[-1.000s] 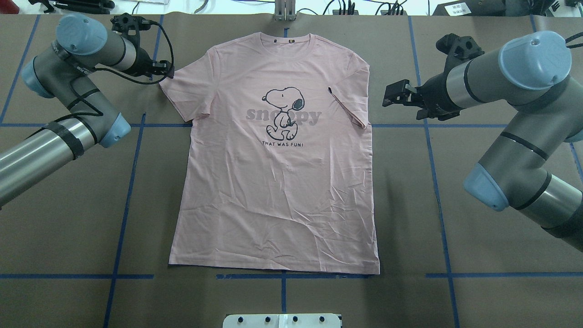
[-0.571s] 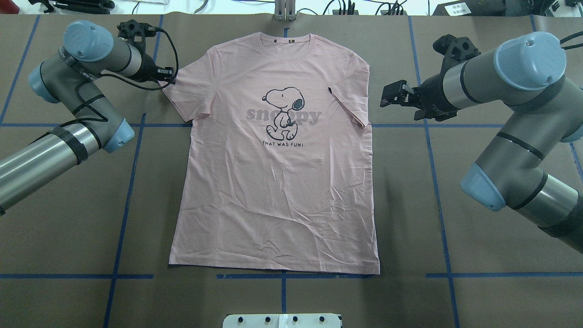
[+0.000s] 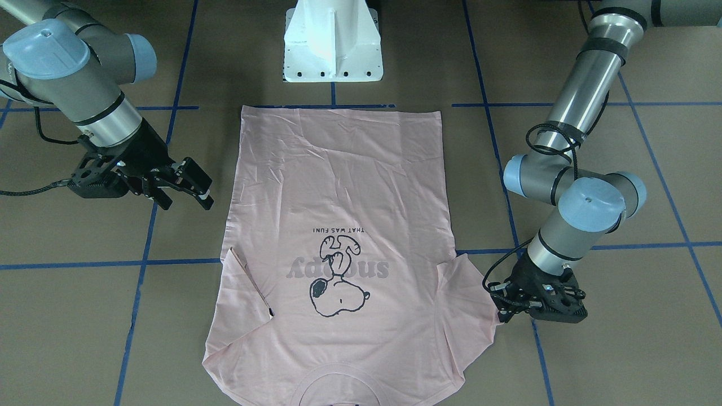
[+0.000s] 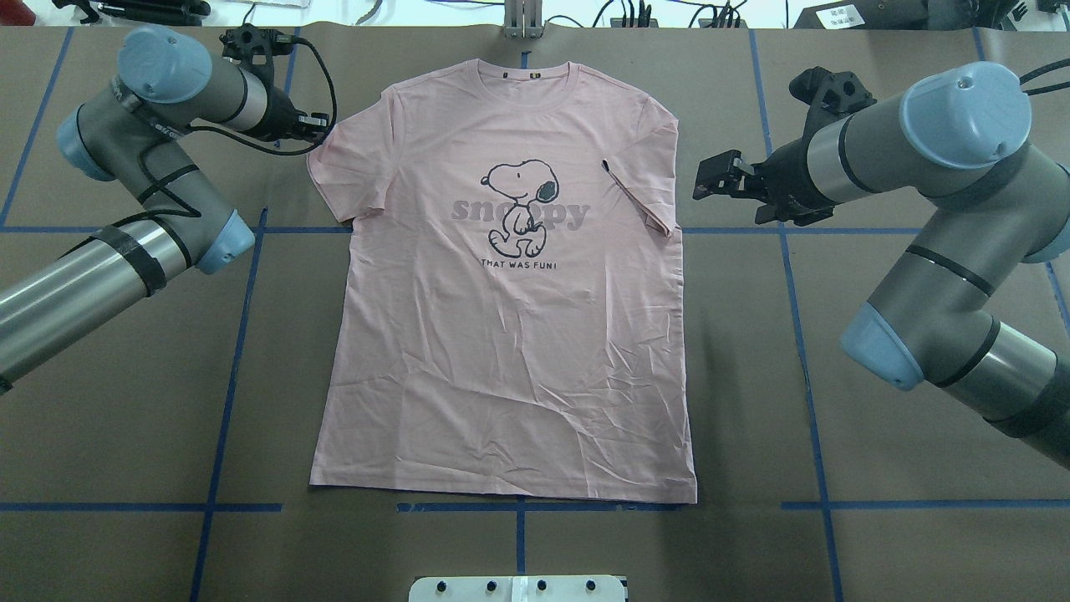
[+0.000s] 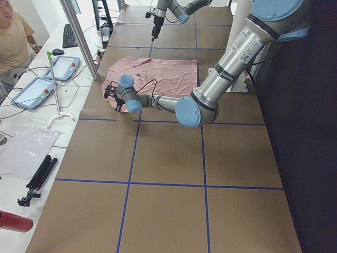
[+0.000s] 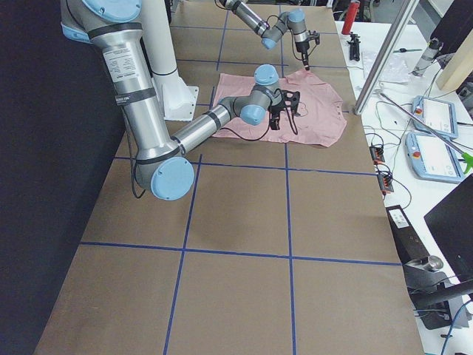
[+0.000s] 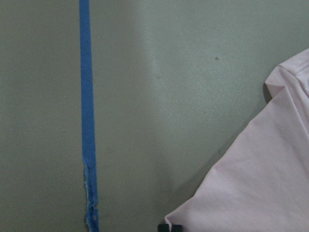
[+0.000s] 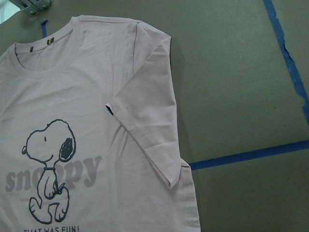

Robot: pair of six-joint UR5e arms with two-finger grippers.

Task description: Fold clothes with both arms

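Next, my left gripper lets go of the sleeve corner on the shirt's body (image 3: pixel 409 331), between Snoopy's head and the seam of the unfolded sleeve.
The pale pink Snoopy T-shirt (image 4: pixel 501 334) lies flat, print up, collar at the far side; it also shows in the front view (image 3: pixel 338 169). Its right sleeve (image 4: pixel 639 196) is folded in over the body, with the black tag (image 4: pixel 603 164) showing. My left gripper (image 4: pixel 318 125) is at the left sleeve's outer edge (image 4: pixel 330 163), shut on it; its fingertips (image 7: pixel 170 227) sit at the sleeve corner in the left wrist view. In the front view the left gripper (image 3: pixel 497 307) touches that sleeve. My right gripper (image 4: pixel 707 180) is open and empty, above the table just right of the folded sleeve, also seen from the front (image 3: pixel 194 189).
The white pedestal base (image 3: pixel 333 45) stands at the near edge behind the shirt's hem. Blue tape lines (image 4: pixel 226 351) grid the brown table. A metal post (image 4: pixel 522 21) stands past the collar. Tablets and a keyboard (image 5: pixel 69 34) lie on the side bench by a person (image 5: pixel 13 37).
My left gripper has moved right and slightly away, and the left sleeve's edge has shifted inward with it. My right gripper has moved a little left toward the shirt, still open.
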